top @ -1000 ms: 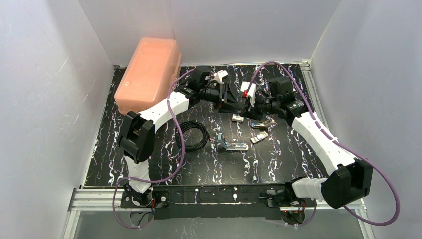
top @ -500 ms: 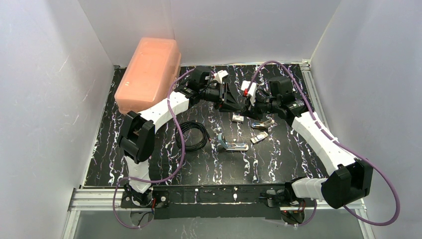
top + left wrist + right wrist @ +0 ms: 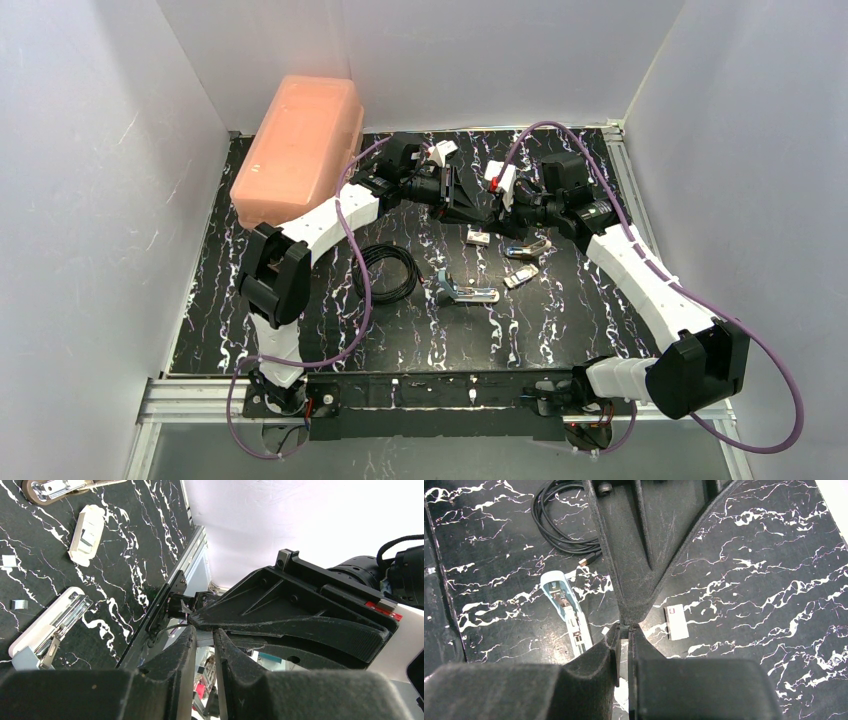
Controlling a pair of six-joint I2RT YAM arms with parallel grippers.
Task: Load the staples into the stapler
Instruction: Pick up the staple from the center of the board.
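Right gripper pinches staples crosswise to left fingers; it should open, back off, and take the staples (image 3: 204, 638) by their sides before loading.
My left gripper (image 3: 474, 208) and right gripper (image 3: 499, 214) meet tip to tip above the back middle of the table. Both are shut on the same tiny grey strip, the staples (image 3: 205, 639). In the left wrist view my left gripper (image 3: 204, 633) pinches one end of it. In the right wrist view my right gripper (image 3: 624, 632) pinches the staples (image 3: 624, 628) against the left gripper's tip. The light-blue stapler (image 3: 462, 290) lies open on the table in front of them, its silver channel showing in the right wrist view (image 3: 565, 606).
A small white block (image 3: 478, 237) lies under the grippers. A pale piece and a brown stapler lie to its right. A coiled black cable (image 3: 385, 272) lies left of the stapler. An orange plastic box (image 3: 298, 148) stands at the back left.
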